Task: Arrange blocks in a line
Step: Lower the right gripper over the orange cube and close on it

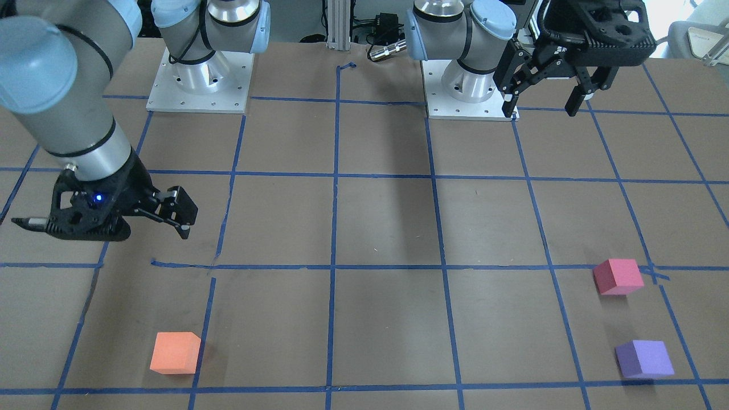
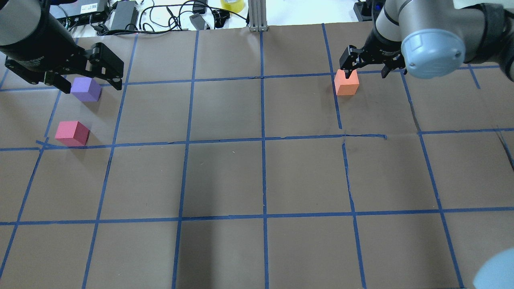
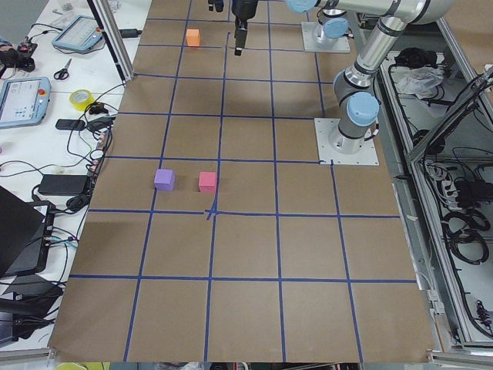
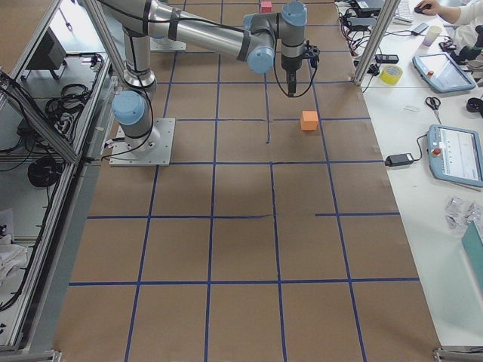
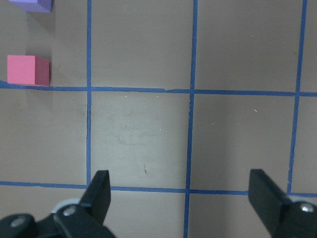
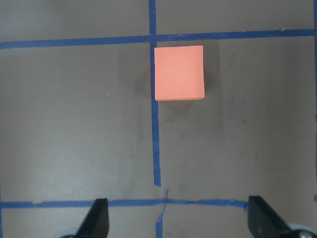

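Observation:
My right gripper should go to the orange block next and close across the block's middle (image 1: 175,353) (image 6: 179,73), with a finger on the side beside the blue tape line.
The orange block (image 1: 175,353) sits on the brown table beside a blue tape line; it also shows in the overhead view (image 2: 347,82) and the right wrist view (image 6: 179,73). The pinkish-red block (image 1: 618,277) and the purple block (image 1: 644,359) sit close together on the other side (image 2: 72,133) (image 2: 86,89). My right gripper (image 1: 181,213) is open and empty, hovering above the table short of the orange block (image 6: 178,218). My left gripper (image 1: 547,105) is open and empty, held high, with the pinkish-red block (image 5: 27,70) and purple block (image 5: 32,5) off at the upper left of its wrist view.
Blue tape lines (image 2: 263,140) form a grid on the brown paper table. The two arm bases (image 1: 199,80) (image 1: 467,85) stand at the robot's edge. Cables and power bricks (image 2: 124,16) and a yellow tape roll (image 2: 232,5) lie beyond the far edge.

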